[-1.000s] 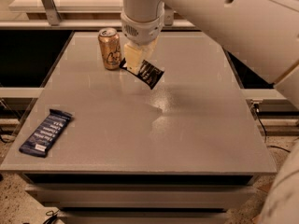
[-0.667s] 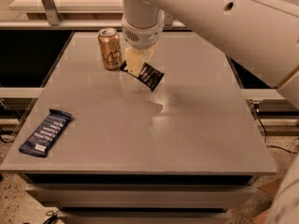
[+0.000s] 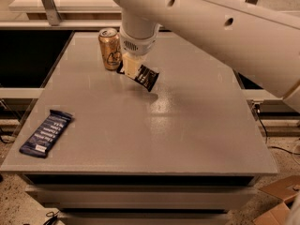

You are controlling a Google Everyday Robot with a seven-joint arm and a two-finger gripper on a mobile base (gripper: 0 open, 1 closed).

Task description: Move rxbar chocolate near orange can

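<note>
Next, the gripper releases the rxbar chocolate on the grey table [image 3: 140,62] close beside the orange can's base.
The orange can [image 3: 109,48] stands upright near the table's far left. The rxbar chocolate [image 3: 146,77], a black wrapper with white text, sits tilted just right of the can, its left end lifted. My gripper [image 3: 131,66] hangs from the white arm straight above the bar's left part, its pale fingers [image 3: 133,64] down around the wrapper. The bar's left end shows to the left of the fingers.
A dark blue bar wrapper [image 3: 46,132] with white text lies flat near the grey table's [image 3: 154,135] front left corner. The big white arm [image 3: 220,22] crosses the upper right. Cardboard [image 3: 276,205] lies on the floor at lower right.
The gripper with the black bar has shifted slightly left and down, closer to the can. The blue bar and can have not moved.
</note>
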